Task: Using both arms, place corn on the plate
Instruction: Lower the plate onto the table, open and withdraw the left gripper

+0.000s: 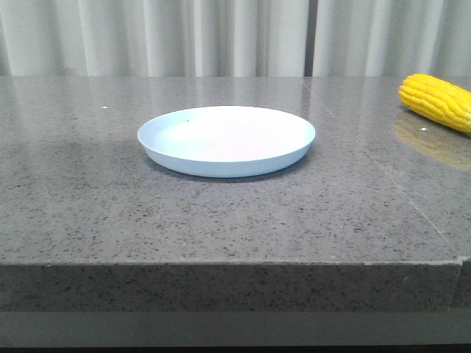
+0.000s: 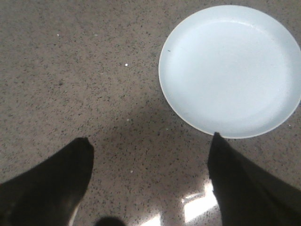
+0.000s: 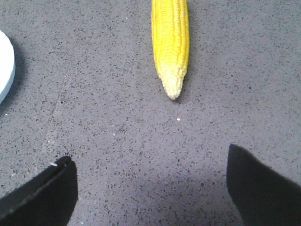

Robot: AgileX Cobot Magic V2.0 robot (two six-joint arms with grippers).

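Note:
My right gripper is going to close on the thick body of the yellow corn (image 1: pixel 433 98), close to its rounded end and away from its pale tip.
The pale blue-white plate (image 1: pixel 227 140) sits empty in the middle of the grey stone table. The yellow corn (image 1: pixel 436 101) lies on the table at the far right, partly cut off by the frame edge. Neither gripper shows in the front view. In the left wrist view my left gripper (image 2: pixel 151 141) is open and empty above bare table, with the plate (image 2: pixel 230 70) just beyond one fingertip. In the right wrist view my right gripper (image 3: pixel 149 155) is open and empty, with the corn (image 3: pixel 170 42) lying ahead of it, pale tip pointing toward the fingers.
The table's front edge (image 1: pixel 221 263) runs across the near side. A seam (image 1: pixel 383 169) in the stone runs between plate and corn. White curtains (image 1: pixel 221 37) hang behind the table. The plate's rim (image 3: pixel 5 70) shows at the side of the right wrist view.

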